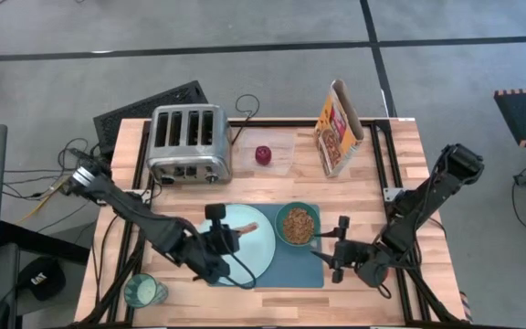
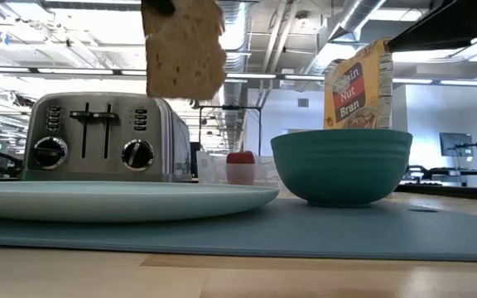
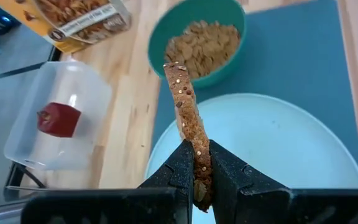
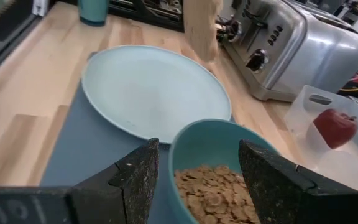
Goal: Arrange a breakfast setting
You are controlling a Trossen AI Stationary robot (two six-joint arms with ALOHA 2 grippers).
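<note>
My left gripper is going to put the brown toast slice down on the far half of the pale mint plate [image 1: 235, 233].
A slate-blue mat [image 1: 292, 267] lies at the table's near middle. The pale mint plate [image 1: 261, 254] lies on its left part, and the green bowl [image 1: 298, 224] of cereal stands on its right part. My left gripper [image 3: 197, 180] is shut on the brown toast slice [image 2: 185, 45] above the plate. My right gripper [image 4: 197, 180] is open, just right of the bowl [image 4: 219, 155], and holds nothing. The dark red fruit [image 1: 263, 155] lies in a clear tub behind the mat. The red-handled spoon is out of view. My left gripper pinches the toast's two flat faces [image 3: 196, 158] between its two fingers, at one edge of the slice. The fingers come from the table's left side. The toast stands on edge, its faces upright, lifted clear above the plate [image 2: 122, 199].
The chrome toaster [image 1: 188, 142] stands at the far left. A cereal box [image 1: 339, 128] stands at the far right. A teal glass [image 1: 142, 291] stands at the near left corner. Bare wood lies to the right of the mat.
</note>
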